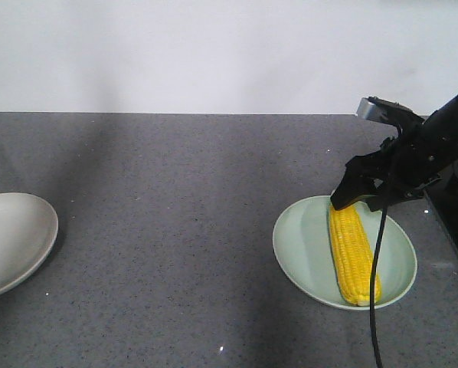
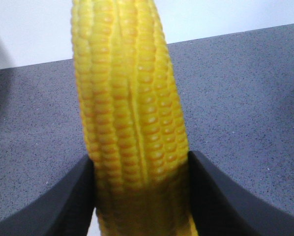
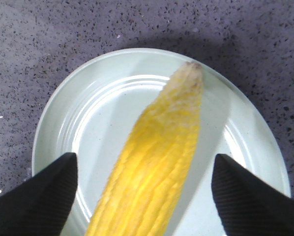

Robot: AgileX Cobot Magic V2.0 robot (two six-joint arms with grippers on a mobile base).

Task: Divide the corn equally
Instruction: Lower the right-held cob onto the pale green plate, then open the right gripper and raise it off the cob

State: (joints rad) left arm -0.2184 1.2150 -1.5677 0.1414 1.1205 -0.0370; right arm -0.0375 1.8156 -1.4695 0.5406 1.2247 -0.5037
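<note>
My left gripper is to place the yellow corn cob. It will set the cob down lengthwise on the empty greyish-white plate.
One yellow corn [image 1: 353,253] cob lies lengthwise on the pale green plate [image 1: 290,245] at the right of the counter. My right gripper [image 1: 359,201] hangs open over its far end. In the right wrist view the black fingers [image 3: 44,191] stand wide on either side of that corn [image 3: 176,113], with a gap on each side, over the green plate [image 3: 53,128]. The left wrist view shows my left gripper [image 2: 140,157] shut on a second corn [image 2: 127,88] cob, which points away from the camera above the grey counter. The left gripper is outside the front view.
A greyish-white plate [image 1: 14,238] with nothing on it sits at the counter's left edge. A black cable [image 1: 376,291] hangs from the right arm across the green plate. A dark edge [image 1: 451,222] borders the counter on the right. A white wall stands behind.
</note>
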